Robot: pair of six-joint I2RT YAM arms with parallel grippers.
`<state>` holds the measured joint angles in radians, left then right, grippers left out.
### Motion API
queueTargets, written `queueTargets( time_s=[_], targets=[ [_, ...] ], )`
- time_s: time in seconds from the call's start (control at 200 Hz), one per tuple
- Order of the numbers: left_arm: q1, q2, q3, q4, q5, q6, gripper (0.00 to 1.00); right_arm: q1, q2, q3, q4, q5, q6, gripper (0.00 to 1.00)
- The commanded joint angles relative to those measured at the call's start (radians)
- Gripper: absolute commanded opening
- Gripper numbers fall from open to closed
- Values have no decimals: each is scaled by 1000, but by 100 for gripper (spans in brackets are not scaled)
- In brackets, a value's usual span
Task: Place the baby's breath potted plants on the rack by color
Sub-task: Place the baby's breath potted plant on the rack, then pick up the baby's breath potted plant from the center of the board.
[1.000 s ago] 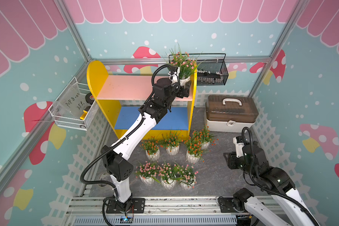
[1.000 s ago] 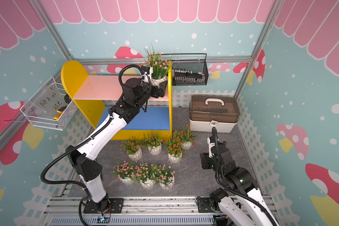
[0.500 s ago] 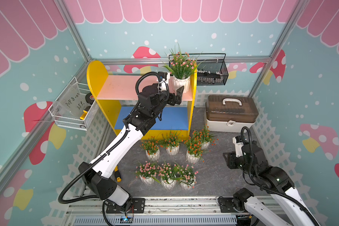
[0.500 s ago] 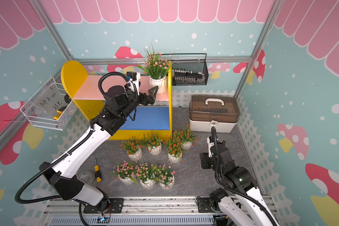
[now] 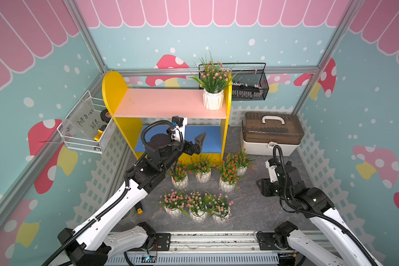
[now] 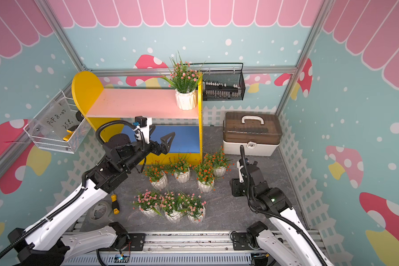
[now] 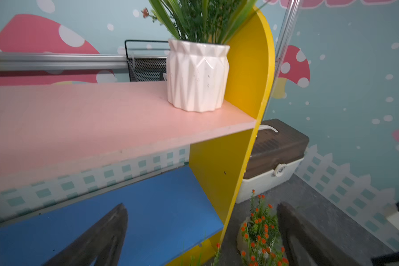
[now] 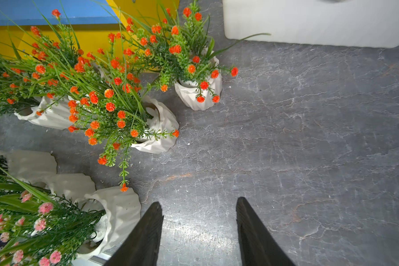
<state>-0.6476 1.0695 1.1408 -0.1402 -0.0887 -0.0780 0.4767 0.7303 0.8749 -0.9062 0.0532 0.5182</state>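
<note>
Next, I close my right gripper on the white pot's rim point(image 5: 228, 216) point(image 8: 108, 228) of the pink plant at the near end of the front row, beside my right gripper.
The rack point(image 5: 166, 106) point(image 6: 138, 102) has yellow sides, a pink upper board and a blue lower board. One pink baby's breath plant point(image 5: 213, 97) point(image 6: 186, 99) point(image 7: 197, 76) stands upright at the upper board's right end. Several orange plants point(image 5: 203, 176) point(image 8: 157, 129) stand in a row on the floor before the rack. Three pink ones point(image 5: 197, 215) point(image 6: 173, 215) stand nearer the front. My left gripper point(image 5: 195, 147) point(image 6: 165, 144) point(image 7: 200, 218) hangs open and empty in front of the blue board. My right gripper point(image 8: 198, 203) is open over bare floor, right of the plants.
A black wire basket point(image 5: 249, 85) hangs behind the rack's right side. A white wire basket point(image 5: 85, 131) hangs on the left wall. A brown-lidded case point(image 5: 271, 133) sits right of the rack. A screwdriver point(image 6: 115, 203) and a tape roll point(image 6: 99, 213) lie front left.
My left arm has pulled back from the pink board and dropped only a little, leaving the pink plant standing there. The right arm has barely moved.
</note>
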Motion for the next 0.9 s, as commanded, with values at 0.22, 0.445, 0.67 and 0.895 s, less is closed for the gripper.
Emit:
queueTargets(
  time_s=[0.22,0.445,0.67,0.895],
  targets=[
    [-173,-190,-251,-57,-105,-92,99,37,19,-180,130,-176,88,49],
    [-230,-277,-415,-31,-70,-124,99,178,21,-266,193,-140,180,47],
    [-240,-336,-491,-18,-74,-167,99,252,17,-341,273,-124,256,43],
    [-241,-376,-499,-53,-83,-176,99,339,28,-352,326,-79,305,38]
  ],
)
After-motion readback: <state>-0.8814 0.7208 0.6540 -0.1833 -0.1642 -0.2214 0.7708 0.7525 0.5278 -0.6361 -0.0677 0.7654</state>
